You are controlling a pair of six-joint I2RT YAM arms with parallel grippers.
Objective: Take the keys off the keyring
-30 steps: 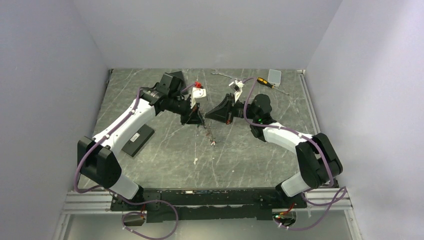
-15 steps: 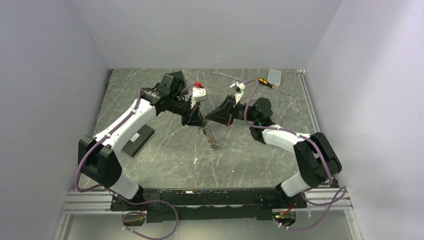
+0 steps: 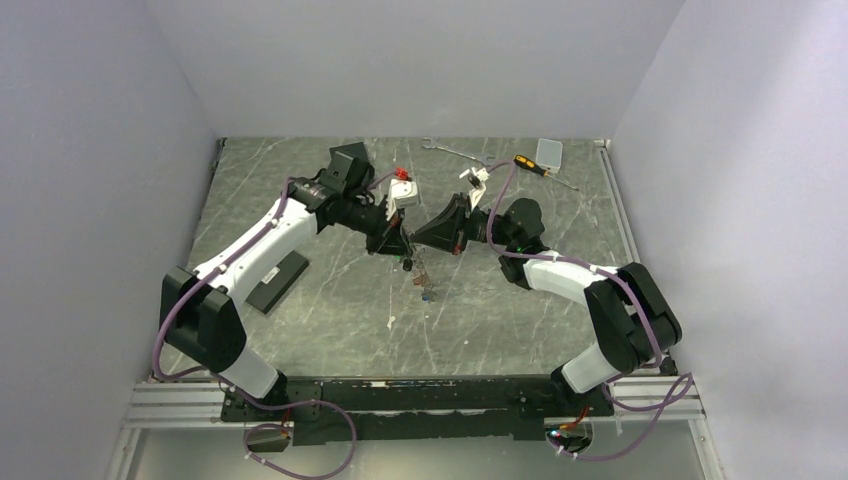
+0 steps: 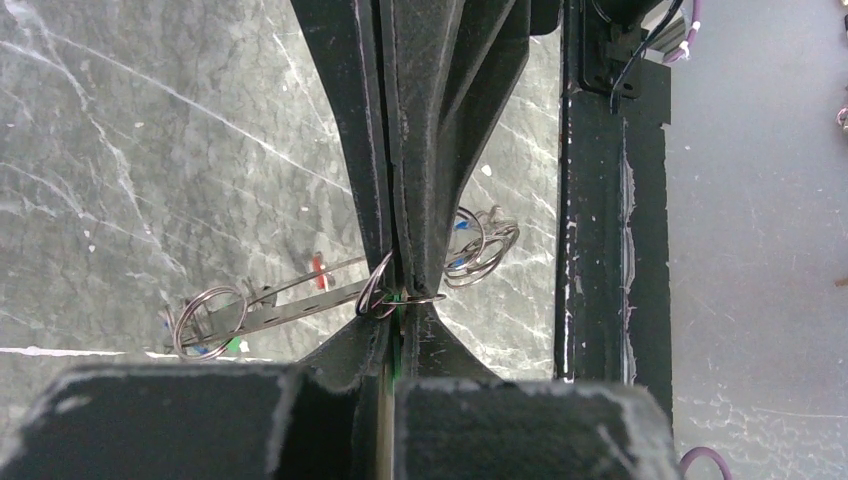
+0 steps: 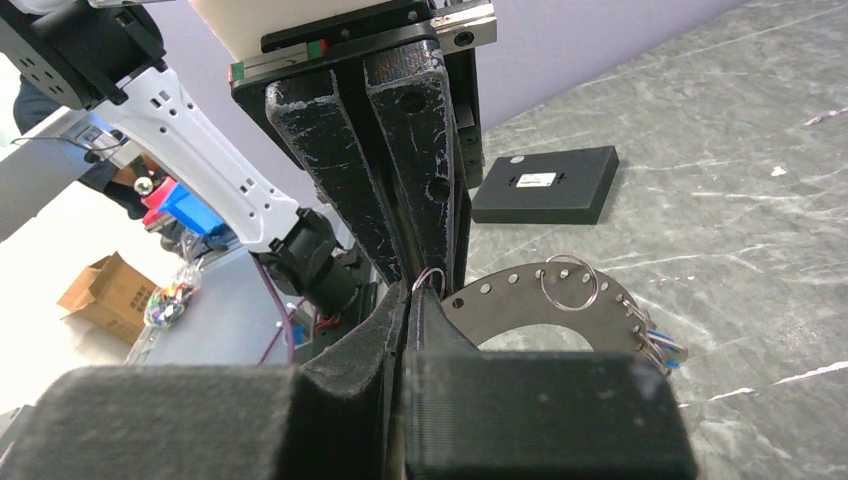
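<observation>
The green-tagged key will go down on the marble [image 3: 342, 276] between the black box and the keyring, set there by my left gripper.
The keyring [image 5: 520, 300], a flat grey metal ring with holes along its band, hangs in the air between both grippers above mid-table [image 3: 418, 268]. It is edge-on in the left wrist view [image 4: 290, 308]. My left gripper [image 4: 398, 303] is shut on a green tag, with a sliver of green between the pads. My right gripper [image 5: 413, 292] meets it tip to tip and is shut on a small split ring [image 5: 430, 278] at the keyring's edge. Keys [image 5: 660, 345] with blue tags hang from the far side. Red [image 4: 318, 270] and green [image 4: 232, 343] tags also show.
A black box [image 3: 275, 280] lies left of the arms on the marble table. A wrench [image 3: 440, 150], a screwdriver [image 3: 535, 167] and a small clear case [image 3: 549, 152] lie along the back edge. Walls close in on three sides.
The left gripper has shifted a little right and down towards the right gripper. The hanging keyring and keys have sunk slightly. Both grippers stay shut.
</observation>
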